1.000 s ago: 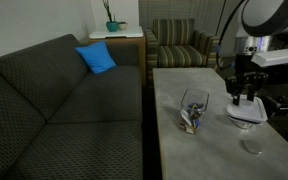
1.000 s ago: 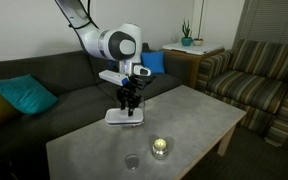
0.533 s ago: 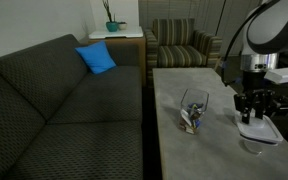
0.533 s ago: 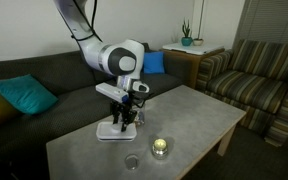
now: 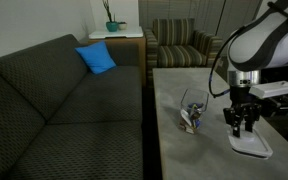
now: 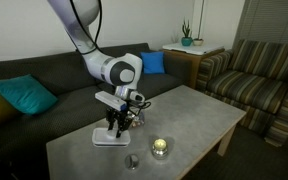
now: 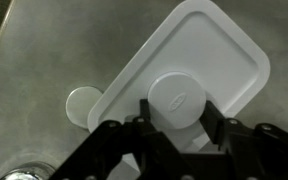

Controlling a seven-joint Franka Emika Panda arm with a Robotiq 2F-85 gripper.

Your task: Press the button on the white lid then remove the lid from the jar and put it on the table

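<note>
I should open my gripper to let go of the white lid, which hangs low over the table now, on the table [image 5: 219,147], beside the small grey disc and towards the sofa.
My gripper [image 7: 179,118] is shut on the round button [image 7: 179,98] of the white lid [image 7: 199,55], one finger on each side. The lid is off the jar and hangs flat under the gripper, low over the grey table [image 5: 174,150]. It also shows in both exterior views [image 5: 252,143] [image 6: 108,137]. It does not touch the tabletop. The clear jar [image 5: 193,112] stands open on the table, a short way from the gripper [image 5: 240,122]. In an exterior view the gripper [image 6: 116,124] and arm mostly hide the jar.
A small grey round disc [image 7: 81,105] lies beside the lid, partly under its edge; it also shows in an exterior view [image 6: 132,160]. A shiny round tin [image 6: 161,147] stands near it. A dark sofa [image 5: 54,110] runs along the table and a striped armchair [image 5: 179,45] stands beyond it.
The gripper has carried the white lid along the table, away from the jar and towards the table's near end in exterior view 1, and has come lower.
</note>
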